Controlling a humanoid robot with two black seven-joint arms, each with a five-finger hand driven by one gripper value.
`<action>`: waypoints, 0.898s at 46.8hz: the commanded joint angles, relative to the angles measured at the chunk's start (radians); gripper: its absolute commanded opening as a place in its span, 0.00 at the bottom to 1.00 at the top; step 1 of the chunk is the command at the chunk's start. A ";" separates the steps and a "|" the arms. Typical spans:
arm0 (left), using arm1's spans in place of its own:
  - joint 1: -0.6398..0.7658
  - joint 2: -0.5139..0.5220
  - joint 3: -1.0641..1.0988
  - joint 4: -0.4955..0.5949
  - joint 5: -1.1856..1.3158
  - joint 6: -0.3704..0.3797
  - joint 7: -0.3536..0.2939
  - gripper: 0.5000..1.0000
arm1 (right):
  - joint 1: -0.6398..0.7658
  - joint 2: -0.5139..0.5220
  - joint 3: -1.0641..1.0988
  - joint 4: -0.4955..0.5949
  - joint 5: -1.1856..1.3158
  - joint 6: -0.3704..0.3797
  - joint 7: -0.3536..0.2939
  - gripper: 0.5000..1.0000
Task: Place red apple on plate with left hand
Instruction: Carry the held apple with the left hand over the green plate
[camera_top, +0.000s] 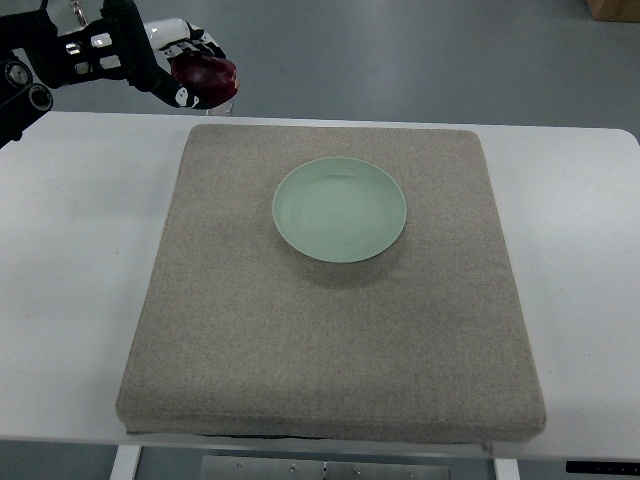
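Next, my left gripper releases the red apple near the middle of the pale green plate (333, 202).
My left hand (185, 65) reaches in from the upper left, held above the far edge of the table. Its fingers are curled around a dark red apple (207, 77), which shows between them. A pale green plate (340, 209) sits on a grey felt mat (330, 330), to the right of and nearer than the hand. The plate holds nothing. The apple is well apart from the plate, up and to the left of it. My right arm does not show.
The mat covers most of a white table (70, 280). Grey floor lies beyond the table's far edge, with a brown box corner (615, 8) at the top right.
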 joint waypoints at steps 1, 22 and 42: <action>-0.014 0.040 -0.005 -0.057 -0.002 -0.003 0.000 0.00 | 0.000 0.000 0.000 0.000 0.000 0.001 0.000 0.86; -0.126 0.062 -0.002 -0.207 -0.076 -0.240 0.002 0.00 | 0.000 0.000 0.000 0.000 0.000 0.000 0.000 0.86; -0.027 -0.165 0.051 -0.141 -0.045 -0.092 0.014 0.00 | 0.000 0.000 0.000 0.000 0.000 0.000 0.000 0.86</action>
